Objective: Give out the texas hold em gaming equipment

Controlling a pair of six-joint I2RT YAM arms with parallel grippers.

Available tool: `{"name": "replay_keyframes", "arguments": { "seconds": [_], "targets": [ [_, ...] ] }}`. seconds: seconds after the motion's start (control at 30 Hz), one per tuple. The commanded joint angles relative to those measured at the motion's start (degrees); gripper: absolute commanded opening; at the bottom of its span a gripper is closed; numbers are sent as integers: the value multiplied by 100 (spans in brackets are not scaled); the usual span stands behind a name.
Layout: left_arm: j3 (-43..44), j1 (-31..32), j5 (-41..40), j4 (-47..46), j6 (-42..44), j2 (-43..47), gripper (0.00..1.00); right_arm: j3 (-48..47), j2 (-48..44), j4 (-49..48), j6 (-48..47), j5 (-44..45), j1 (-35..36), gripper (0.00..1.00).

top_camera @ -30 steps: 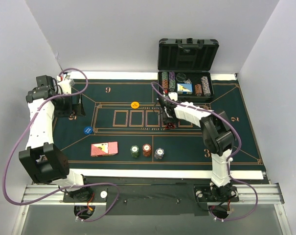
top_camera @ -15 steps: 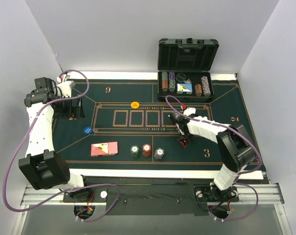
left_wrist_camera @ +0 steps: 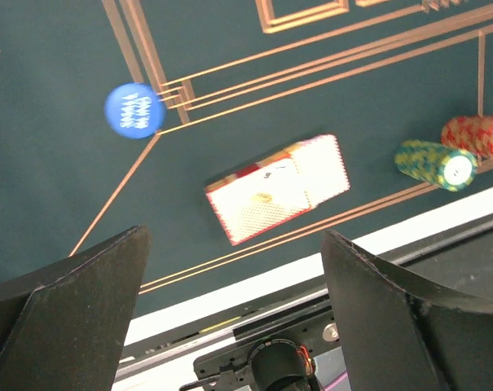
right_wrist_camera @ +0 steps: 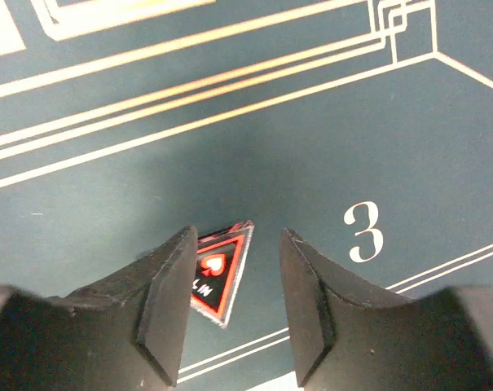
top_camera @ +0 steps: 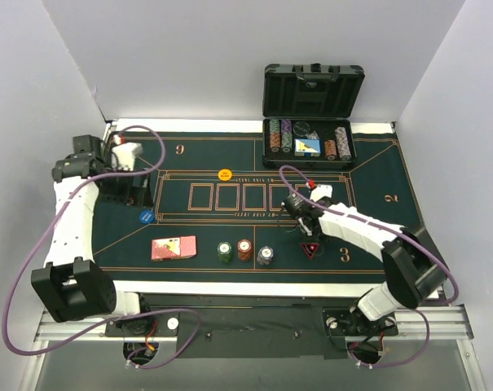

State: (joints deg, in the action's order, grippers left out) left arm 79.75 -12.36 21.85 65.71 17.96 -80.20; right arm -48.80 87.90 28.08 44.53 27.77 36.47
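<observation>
The green chip stack, between the pink-backed cards and the red chip stack, is next for my left gripper, which should go there and grab its top chips [top_camera: 224, 248] [left_wrist_camera: 453, 169].
A black and red triangular marker [top_camera: 310, 249] [right_wrist_camera: 222, 273] lies flat on the green mat, left of the printed 3 [right_wrist_camera: 362, 232]. My right gripper [top_camera: 306, 235] [right_wrist_camera: 239, 244] hangs just over it, open; the marker lies beside the left finger, with a gap to the right finger. My left gripper [top_camera: 138, 194] [left_wrist_camera: 234, 244] is wide open and empty above the mat's left part. Pink-backed cards [top_camera: 173, 247] [left_wrist_camera: 279, 188] lie at the near left. Green [top_camera: 224, 252], red [top_camera: 244, 248] and blue [top_camera: 265, 255] chip stacks stand beside them. A blue disc [top_camera: 147, 217] [left_wrist_camera: 134, 110] and an orange disc [top_camera: 224, 174] rest on the mat.
The open black case [top_camera: 311, 90] stands at the back right, with several chip rows [top_camera: 285, 137] and a card box inside. White walls close in on both sides. The mat's near white edge [left_wrist_camera: 254, 281] and the arm bases run along the front.
My right arm swung from the mat's middle to the near right and set the triangular marker down by the 3, jaws parting. My left gripper drifted right.
</observation>
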Motion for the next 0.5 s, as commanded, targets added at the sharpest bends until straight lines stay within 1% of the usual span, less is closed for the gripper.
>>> {"name": "replay_keyframes", "arguments": {
  "seconds": [0.0,0.03,0.07,0.1,0.17,0.3,0.4,0.47],
  "targets": [
    [-265,1180,181,-197,-107,338,97,-560,-878,374,-146,194,-87,45],
    [-327,1792,32,-278,-160,382,97,-578,-975,287,-190,63,-131,50],
    [-476,2033,-135,-461,-283,391,97,-552,-1220,234,-260,-25,-192,53],
    [-617,2741,-311,-611,-353,400,97,-509,-1449,120,-313,-235,-288,61],
    [-820,3316,-513,-840,-424,374,97,-447,-1731,23,-366,-411,-394,65],
    [-1154,4248,-874,-1253,-512,269,97,-210,-2153,-91,-428,-693,-596,67],
    [-1286,4741,-910,-1499,-565,111,97,-8,-2400,-153,-463,-799,-676,67],
    [-1339,4952,-910,-1622,-583,-39,97,72,-2496,-171,-498,-860,-737,68]
  ]
}}
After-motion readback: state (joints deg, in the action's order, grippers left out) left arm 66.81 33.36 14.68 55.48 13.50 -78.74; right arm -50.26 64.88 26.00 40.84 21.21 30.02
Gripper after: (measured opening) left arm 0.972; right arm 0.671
